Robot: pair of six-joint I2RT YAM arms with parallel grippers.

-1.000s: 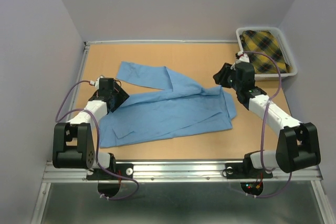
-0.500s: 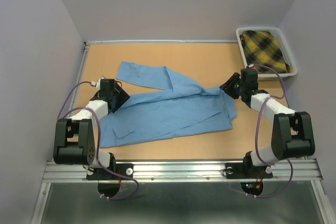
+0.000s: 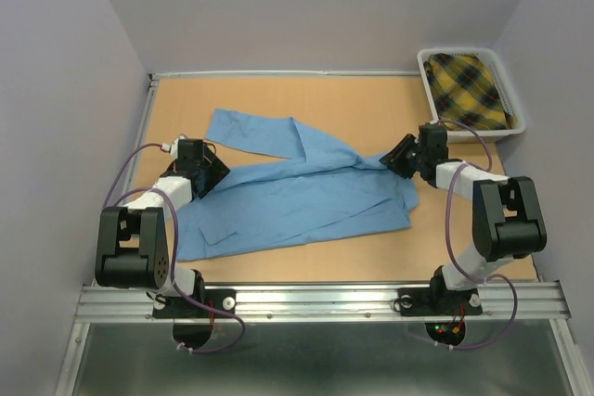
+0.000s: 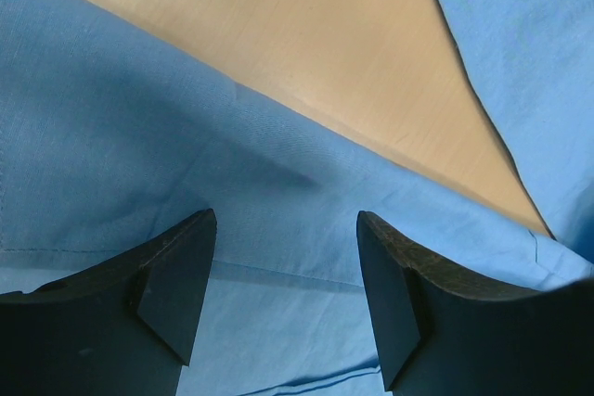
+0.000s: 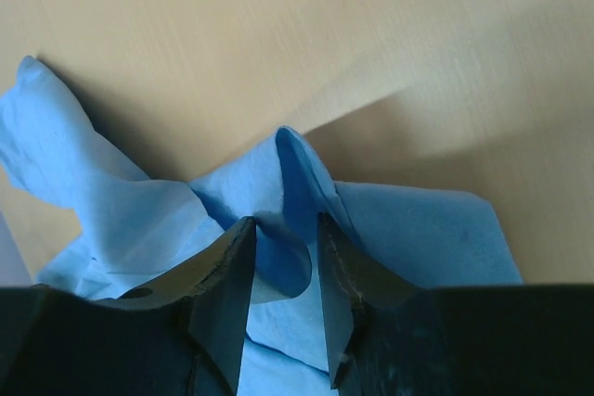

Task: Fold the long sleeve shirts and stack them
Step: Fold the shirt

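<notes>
Next, I move my left gripper to the cuff (image 3: 229, 120) of the light blue shirt's far sleeve, which is stretched out behind the shirt's body, and close it there.
A light blue long sleeve shirt (image 3: 297, 197) lies spread and rumpled across the middle of the table, one sleeve reaching to the far left. My left gripper (image 3: 212, 176) is low over the shirt's left side. In the left wrist view it (image 4: 286, 215) is open and empty, with flat blue cloth (image 4: 139, 136) and a seam beneath it. My right gripper (image 3: 397, 155) is down at the shirt's right corner. In the right wrist view its jaws (image 5: 286, 220) stand narrowly apart around a raised fold of the blue cloth (image 5: 408, 229).
A white basket (image 3: 469, 50) at the far right corner holds a yellow and black plaid cloth (image 3: 469, 85). Bare wooden table (image 3: 353, 104) lies behind the shirt. A metal rail runs along the near edge, and walls stand close on both sides.
My right arm has brought its gripper down onto the shirt's right corner. The left arm has barely moved, and the shirt lies as before.
</notes>
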